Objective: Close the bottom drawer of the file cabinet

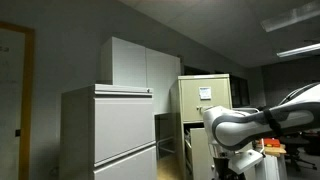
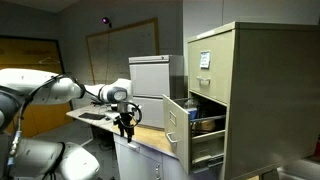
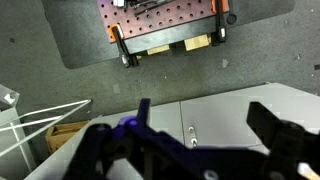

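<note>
Next, my gripper will go to the open lower drawer's front (image 1: 196, 155), near its side edge facing the wide pale grey cabinet, and close there.
The beige file cabinet (image 2: 250, 90) stands at the right, with a white label (image 2: 204, 58) on an upper drawer; it also shows in an exterior view (image 1: 205, 90). A lower drawer is pulled out, its plain beige front (image 2: 178, 125) standing clear of the body with things inside it. I cannot tell for sure that it is the lowest drawer. My gripper (image 2: 125, 125) hangs over the grey floor and white cupboard fronts to the left of the file cabinet, apart from the drawer. In the wrist view the gripper (image 3: 205, 115) is open and empty, fingers spread wide over a pale panelled surface.
A wide pale grey cabinet (image 1: 110, 130) stands beside the beige one. Grey floor and white cabinet fronts lie under the gripper. The wrist view shows a red-brown perforated board (image 3: 165, 20) with clamps on a dark mat, and grey floor.
</note>
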